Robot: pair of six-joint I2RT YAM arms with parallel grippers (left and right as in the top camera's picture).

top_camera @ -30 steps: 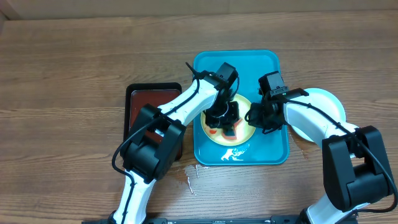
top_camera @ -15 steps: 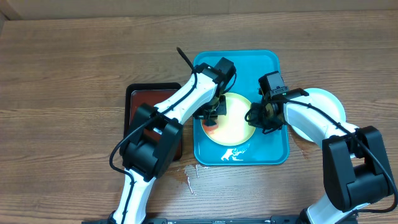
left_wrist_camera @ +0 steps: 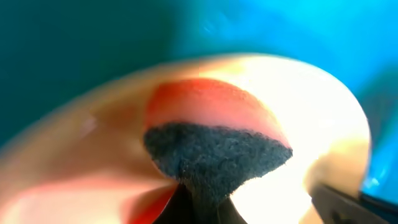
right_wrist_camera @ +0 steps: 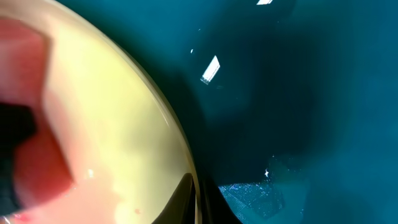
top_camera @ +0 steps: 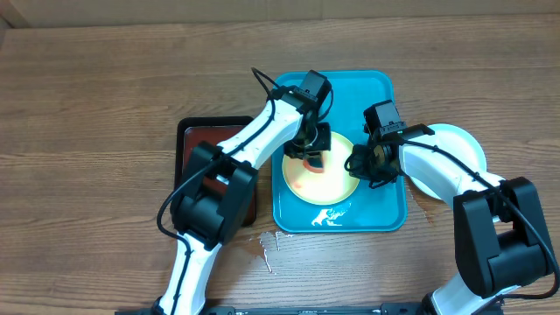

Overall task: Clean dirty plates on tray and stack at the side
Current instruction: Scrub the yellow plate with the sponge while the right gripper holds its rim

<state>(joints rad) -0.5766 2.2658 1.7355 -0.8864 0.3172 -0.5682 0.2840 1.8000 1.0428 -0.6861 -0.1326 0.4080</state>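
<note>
I should let go of the dark grey scrub pad with my left gripper in the middle of the small black tray (top_camera: 216, 177).
A pale yellow-green plate (top_camera: 325, 179) lies in the turquoise tray (top_camera: 381, 101), with a faint red smear on its left part. My left gripper (top_camera: 312, 150) is shut on a dark grey scrub pad (left_wrist_camera: 214, 152) and presses it on the plate's far part, on red sauce (left_wrist_camera: 205, 102). My right gripper (top_camera: 358, 164) is shut on the plate's right rim (right_wrist_camera: 186, 155), which sits between its fingers. A light blue-white plate (top_camera: 459, 144) lies on the table right of the tray, partly under my right arm. No third plate shows.
A small black tray with a dark red inside (top_camera: 210, 144) stands left of the turquoise tray. A white foamy puddle (top_camera: 331, 214) lies in the tray's near part. Drops (top_camera: 267, 249) lie on the wood table in front.
My left gripper wiped from the plate's middle to its left side, then to its far part. The red smear has thinned. My right gripper has held still on the rim.
</note>
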